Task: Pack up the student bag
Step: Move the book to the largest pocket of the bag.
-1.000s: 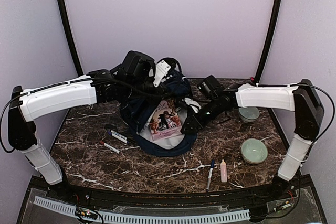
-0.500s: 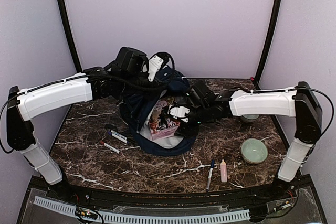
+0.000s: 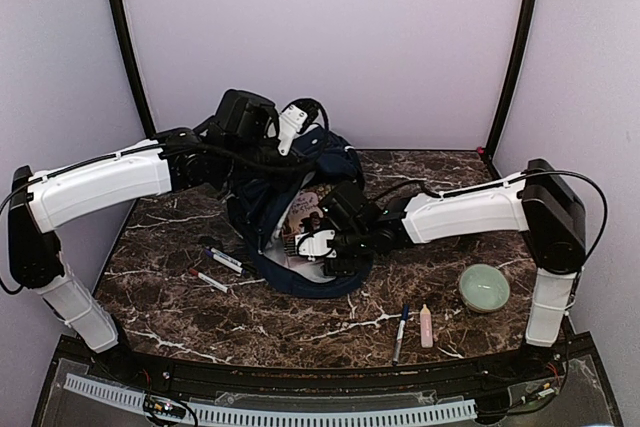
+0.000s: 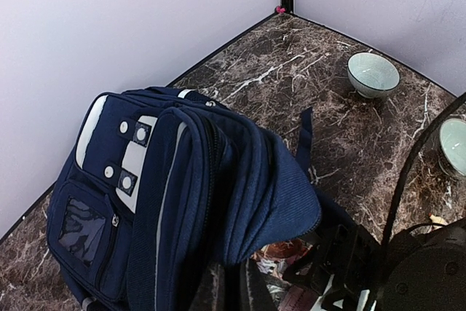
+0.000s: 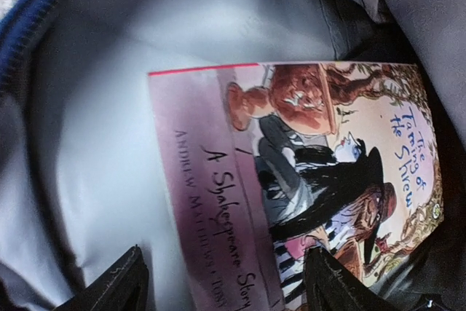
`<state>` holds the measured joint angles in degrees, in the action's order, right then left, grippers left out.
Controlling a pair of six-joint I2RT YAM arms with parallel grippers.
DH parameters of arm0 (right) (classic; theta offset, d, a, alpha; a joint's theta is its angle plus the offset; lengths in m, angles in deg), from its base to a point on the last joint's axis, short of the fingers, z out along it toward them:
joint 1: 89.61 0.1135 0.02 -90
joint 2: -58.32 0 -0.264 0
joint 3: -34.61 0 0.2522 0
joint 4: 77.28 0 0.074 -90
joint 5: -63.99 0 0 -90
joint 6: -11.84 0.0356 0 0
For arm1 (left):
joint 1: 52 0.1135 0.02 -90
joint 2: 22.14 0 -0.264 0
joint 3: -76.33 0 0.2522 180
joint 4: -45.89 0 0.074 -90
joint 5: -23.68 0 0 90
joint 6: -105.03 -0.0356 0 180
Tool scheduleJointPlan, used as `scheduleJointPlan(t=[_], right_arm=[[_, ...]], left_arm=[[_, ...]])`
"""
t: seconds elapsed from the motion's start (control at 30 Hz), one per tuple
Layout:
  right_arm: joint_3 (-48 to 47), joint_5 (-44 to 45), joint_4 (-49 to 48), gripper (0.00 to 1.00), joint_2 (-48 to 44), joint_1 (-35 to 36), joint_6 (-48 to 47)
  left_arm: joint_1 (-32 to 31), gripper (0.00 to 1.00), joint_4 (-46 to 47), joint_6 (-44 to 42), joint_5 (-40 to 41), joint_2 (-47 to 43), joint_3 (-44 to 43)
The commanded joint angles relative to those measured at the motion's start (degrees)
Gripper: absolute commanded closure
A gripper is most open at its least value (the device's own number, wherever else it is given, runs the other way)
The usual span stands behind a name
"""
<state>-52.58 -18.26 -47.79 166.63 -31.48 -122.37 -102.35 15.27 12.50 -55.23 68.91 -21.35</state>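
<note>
My left gripper will release the upper flap of the bag, now held raised, over the grey lining at the front of the bag's opening (image 3: pixel 316 260), letting it go there.
The navy student bag (image 3: pixel 262 205) lies at the back middle of the table with its main compartment open toward the front. My left gripper (image 3: pixel 292 139) is shut on the bag's upper flap (image 4: pixel 269 202) and holds it raised; its fingers (image 4: pixel 256 293) pinch the fabric at the bottom of the left wrist view. A paperback, "The Taming of the Shrew" (image 5: pixel 320 180), lies flat on the grey lining (image 5: pixel 109 143) inside. My right gripper (image 3: pixel 312 243) is inside the opening, open, with its fingers (image 5: pixel 116 282) on either side of the book's near end (image 5: pixel 226 289).
A pale green bowl (image 3: pixel 484 287) stands at the right front; a second bowl (image 4: pixel 373 73) shows in the left wrist view. Two markers (image 3: pixel 222 260) lie left of the bag. A blue pen (image 3: pixel 402 319) and a pink tube (image 3: pixel 426 325) lie near the front edge.
My right arm has swung left and down, from beside the bag's right edge into its opening over the book. My left gripper has lifted the flap a little higher.
</note>
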Motion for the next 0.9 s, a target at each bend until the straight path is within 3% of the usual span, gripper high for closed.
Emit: scheduleJointPlan(t=[0.0, 0.53, 0.87], right_arm=[[-2.1, 8.8, -7.5, 0.27, 2.1, -1.0, -2.2], [-12.1, 14.5, -18.9, 0.36, 11.7, -5.5, 2.2], [-4.2, 10.4, -14.0, 0.33, 3.0, -5.7, 9.1]], left_arm=[[0.4, 1.0, 5.5, 0.8, -0.8, -6.1, -0.4], [0.4, 1.0, 6.3, 3.5, -9.6, -3.8, 0.0], [0.4, 1.0, 7.1, 3.6, -9.6, -3.4, 1.2]])
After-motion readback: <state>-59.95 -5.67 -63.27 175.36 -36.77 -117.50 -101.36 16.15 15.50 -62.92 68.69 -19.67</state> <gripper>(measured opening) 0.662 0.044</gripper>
